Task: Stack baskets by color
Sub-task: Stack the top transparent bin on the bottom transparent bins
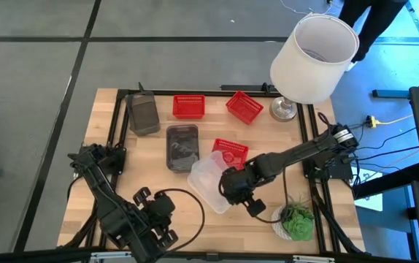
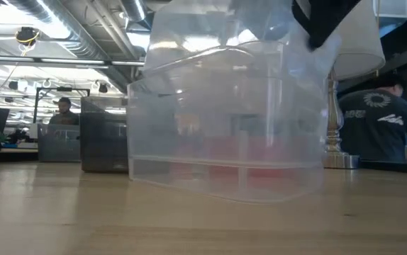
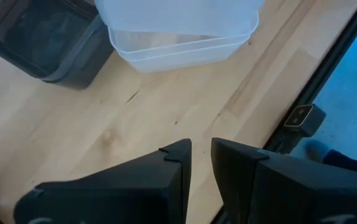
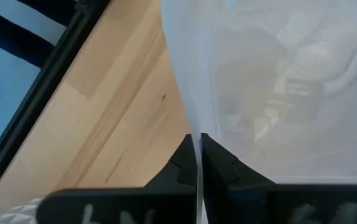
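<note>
Next, my right gripper releases the upper clear basket inside the lower clear basket (image 1: 221, 185), in front of the nearest red basket.
Two clear baskets (image 1: 208, 181) sit one over the other near the table's middle front; the lower one (image 3: 185, 46) rests with its bottom on the wood. My right gripper (image 4: 198, 146) is shut on the upper one (image 2: 218, 42), which stands tilted in the lower. Three red baskets (image 1: 188, 107), (image 1: 244, 107), (image 1: 230, 152) and two dark grey baskets (image 1: 145, 115), (image 1: 182, 146) stand on the table behind. My left gripper (image 3: 200, 152) hovers at the near left, open by a narrow gap with nothing in it. My right gripper pinches the upper clear basket's thin side wall (image 4: 194, 118) at its rim, one finger inside the basket and one outside. The fingers slant down from above, from the table's right. The basket is tilted, its lower part inside the other clear basket.
A large white lampshade (image 1: 314, 47) on a metal foot (image 1: 284, 109) stands at the far right corner. A small green plant (image 1: 297, 219) is at the near right, close to my right arm. Black rails (image 1: 313, 139) frame the table. A person (image 2: 381, 120) sits beyond it.
</note>
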Tool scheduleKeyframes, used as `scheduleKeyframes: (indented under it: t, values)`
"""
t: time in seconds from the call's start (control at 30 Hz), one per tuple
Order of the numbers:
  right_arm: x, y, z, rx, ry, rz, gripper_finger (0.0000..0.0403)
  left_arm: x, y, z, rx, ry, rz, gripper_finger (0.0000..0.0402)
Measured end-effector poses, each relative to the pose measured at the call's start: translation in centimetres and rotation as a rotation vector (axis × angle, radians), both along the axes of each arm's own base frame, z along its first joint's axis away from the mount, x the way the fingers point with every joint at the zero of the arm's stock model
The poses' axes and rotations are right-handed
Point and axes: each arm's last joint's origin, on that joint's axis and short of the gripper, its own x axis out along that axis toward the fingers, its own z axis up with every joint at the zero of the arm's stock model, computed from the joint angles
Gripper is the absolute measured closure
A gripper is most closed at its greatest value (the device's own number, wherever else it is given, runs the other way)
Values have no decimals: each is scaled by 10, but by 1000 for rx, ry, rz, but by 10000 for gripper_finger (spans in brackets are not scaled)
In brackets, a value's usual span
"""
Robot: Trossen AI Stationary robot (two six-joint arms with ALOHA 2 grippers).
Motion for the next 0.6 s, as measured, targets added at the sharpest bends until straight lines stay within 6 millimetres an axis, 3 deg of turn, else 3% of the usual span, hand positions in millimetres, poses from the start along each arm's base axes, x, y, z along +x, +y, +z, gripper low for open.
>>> scheduleKeyframes:
  t: [0.6]
  values:
    - [-17,1,8,-99,68,229,403,0,0,0,14,7,-25,348]
